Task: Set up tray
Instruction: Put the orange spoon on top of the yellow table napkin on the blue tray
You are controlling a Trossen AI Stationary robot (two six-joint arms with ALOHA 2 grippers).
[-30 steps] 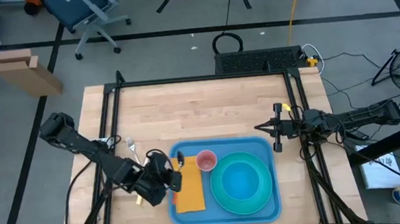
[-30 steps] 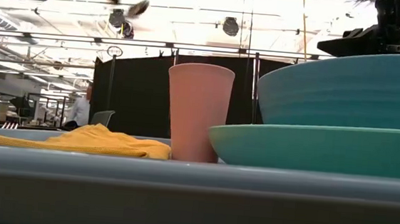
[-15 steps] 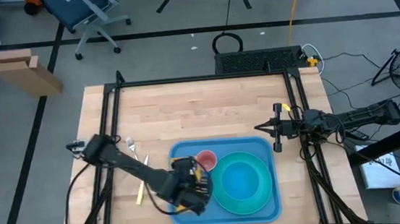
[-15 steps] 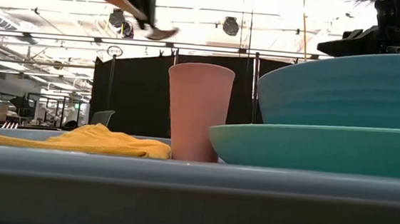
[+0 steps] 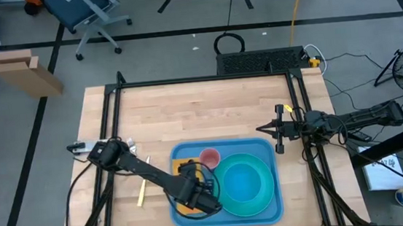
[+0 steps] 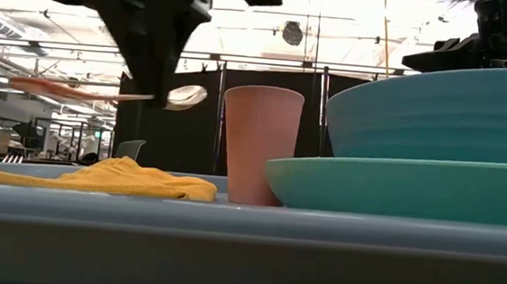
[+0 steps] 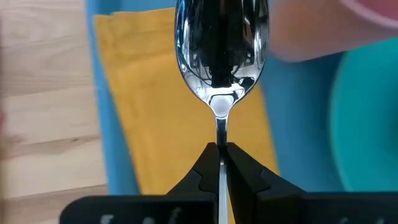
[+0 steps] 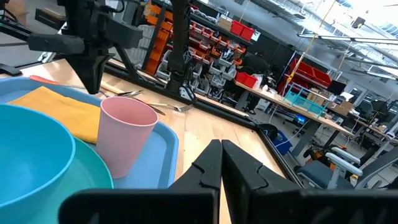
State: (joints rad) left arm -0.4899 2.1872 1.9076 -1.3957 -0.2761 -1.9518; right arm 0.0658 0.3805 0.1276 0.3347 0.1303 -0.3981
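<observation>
Next, my left gripper sets the shiny spoon down lengthwise on the yellow napkin's half [image 5: 194,184] [image 7: 226,132] nearest the turquoise plate.
The blue tray [image 5: 260,146] holds a yellow napkin [image 7: 180,106], a pink cup [image 5: 209,158] and a turquoise bowl on a turquoise plate [image 5: 244,182]. My left gripper [image 5: 197,194] hovers over the napkin, shut on a shiny spoon [image 7: 221,50]. In the low view the spoon's bowl [image 6: 187,94] hangs level above the napkin [image 6: 124,179], left of the cup [image 6: 260,142]. My right gripper [image 5: 263,129] waits shut above the table's right edge, beside the tray's far right corner. My left gripper pinches the spoon's handle just behind the neck [image 7: 221,140] between its two fingers. The fingers [image 6: 155,71] come from above, pointing down, across the handle. The spoon is lifted clear and lies level, its bowl toward the cup.
A fork [image 5: 129,145] and a yellow-handled utensil [image 5: 141,195] lie on the wooden table left of the tray. A black metal frame [image 5: 114,113] borders the tabletop. Bare wood [image 5: 201,113] stretches beyond the tray's far side.
My left arm has swung from the table left of the tray toward the right, over the tray's napkin, and come down, carrying the spoon. The spoon now hangs low and level above the napkin.
</observation>
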